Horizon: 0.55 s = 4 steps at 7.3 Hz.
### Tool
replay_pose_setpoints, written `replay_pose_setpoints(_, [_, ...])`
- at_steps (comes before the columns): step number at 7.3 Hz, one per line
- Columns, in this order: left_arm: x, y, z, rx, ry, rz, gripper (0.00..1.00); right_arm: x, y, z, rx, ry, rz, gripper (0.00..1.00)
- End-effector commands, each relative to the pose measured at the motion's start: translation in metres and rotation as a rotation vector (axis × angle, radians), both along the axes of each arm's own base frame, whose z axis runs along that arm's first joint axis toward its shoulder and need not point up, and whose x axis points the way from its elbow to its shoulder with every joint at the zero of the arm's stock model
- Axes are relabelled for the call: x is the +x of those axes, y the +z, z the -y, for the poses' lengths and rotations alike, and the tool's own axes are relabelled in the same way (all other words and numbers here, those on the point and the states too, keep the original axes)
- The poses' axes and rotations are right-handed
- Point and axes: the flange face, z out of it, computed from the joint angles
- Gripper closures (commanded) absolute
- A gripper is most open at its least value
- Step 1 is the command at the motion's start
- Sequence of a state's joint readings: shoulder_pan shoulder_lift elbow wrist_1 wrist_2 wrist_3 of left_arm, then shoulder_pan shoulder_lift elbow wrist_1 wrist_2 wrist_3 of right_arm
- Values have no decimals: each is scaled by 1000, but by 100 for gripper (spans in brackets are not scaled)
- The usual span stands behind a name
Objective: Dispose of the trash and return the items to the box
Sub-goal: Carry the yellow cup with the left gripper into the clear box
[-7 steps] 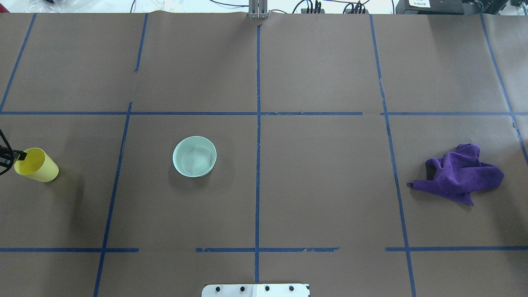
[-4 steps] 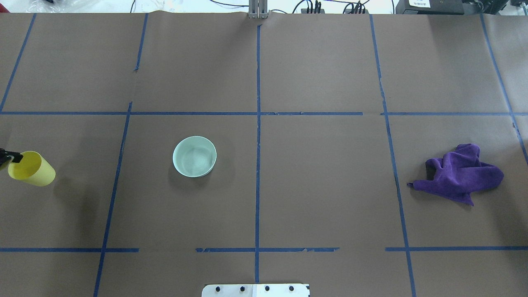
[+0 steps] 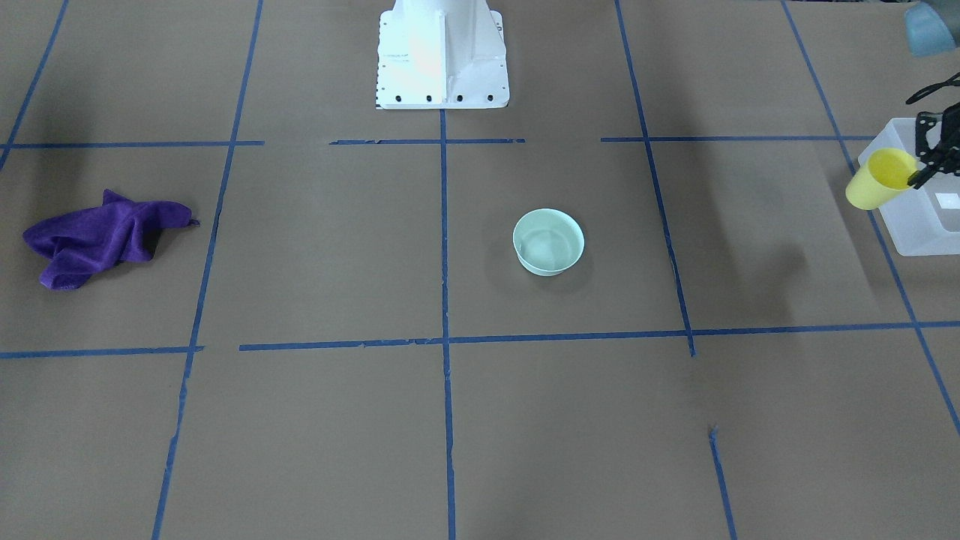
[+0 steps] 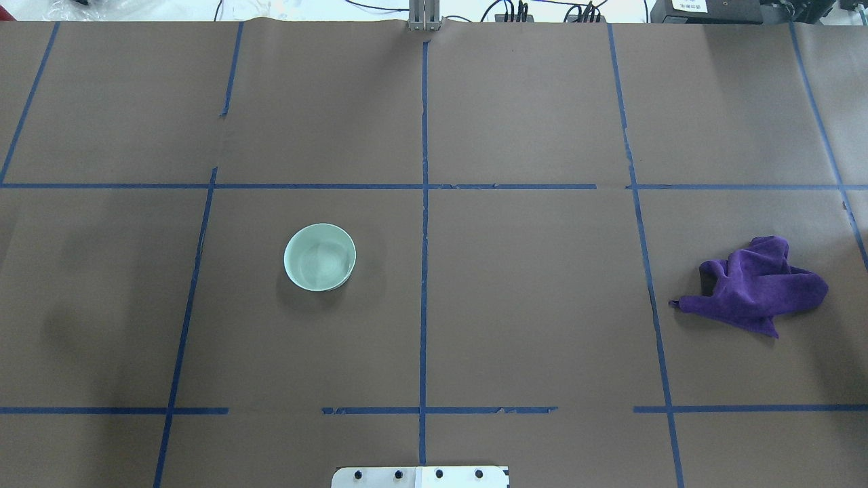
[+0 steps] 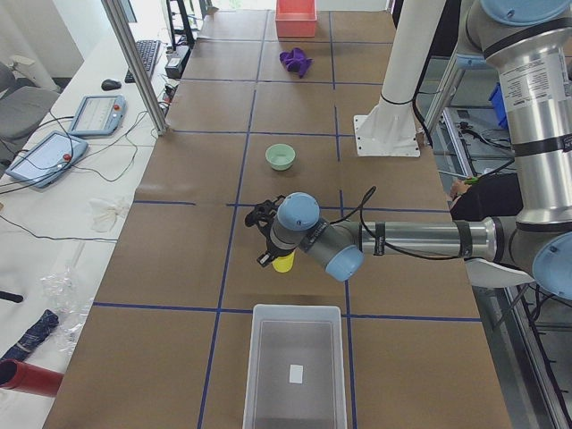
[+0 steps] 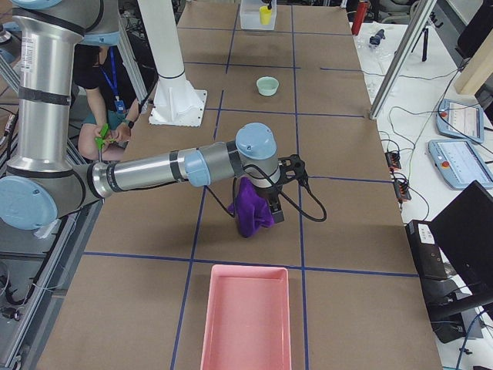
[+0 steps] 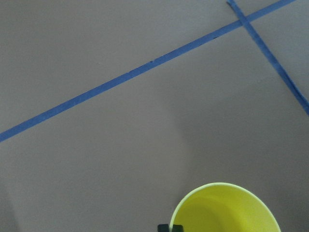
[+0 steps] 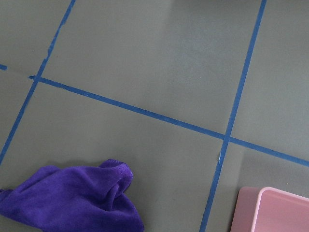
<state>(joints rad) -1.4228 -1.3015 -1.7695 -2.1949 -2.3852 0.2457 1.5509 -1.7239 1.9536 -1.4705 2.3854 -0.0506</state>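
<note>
I will use my left gripper to let go of the yellow cup inside the frosted white box [image 3: 945, 190], by the side of the box that faces the mint-green bowl.
My left gripper [image 3: 916, 178] is shut on the rim of the yellow cup [image 3: 876, 182] and holds it tilted in the air, at the near edge of the frosted white box [image 3: 919, 221]. In the left wrist view the cup [image 7: 227, 209] is at the bottom edge, with two fingertips [image 7: 170, 227] pinching its rim. In the exterior left view the cup [image 5: 283, 262] hangs just short of the box [image 5: 295, 366]. The mint-green bowl [image 4: 319, 257] stands upright and empty on the table. My right gripper [image 6: 269, 208] hovers by the purple cloth [image 6: 250, 212]; I cannot tell if it is open.
The purple cloth [image 4: 756, 285] lies crumpled on the table's right side. A pink bin [image 6: 245, 320] stands at the right end of the table, also in the right wrist view [image 8: 275, 210]. The robot's white base [image 3: 442, 52] is at the near-middle edge.
My left gripper has carried the yellow cup further left, out of the overhead view. The bowl and the cloth have not moved.
</note>
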Motion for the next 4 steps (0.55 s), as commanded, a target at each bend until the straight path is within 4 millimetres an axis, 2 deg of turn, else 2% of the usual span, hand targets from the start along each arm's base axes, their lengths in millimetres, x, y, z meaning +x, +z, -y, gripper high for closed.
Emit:
replay_pose_setpoints(1, [-80, 27, -2, 13, 9, 102, 100, 0, 0, 1, 1, 0, 0, 0])
replay_pose_setpoints(2, [-97, 52, -7, 14, 9, 117, 100, 0, 0, 0, 0, 0, 0, 0])
replay_pose_setpoints(3, [-101, 74, -3, 15, 27, 122, 100, 0, 0, 0, 0, 0, 0, 0])
replay_pose_setpoints(4, [-101, 105, -5, -4, 19, 115, 100, 0, 0, 1, 1, 0, 0, 0])
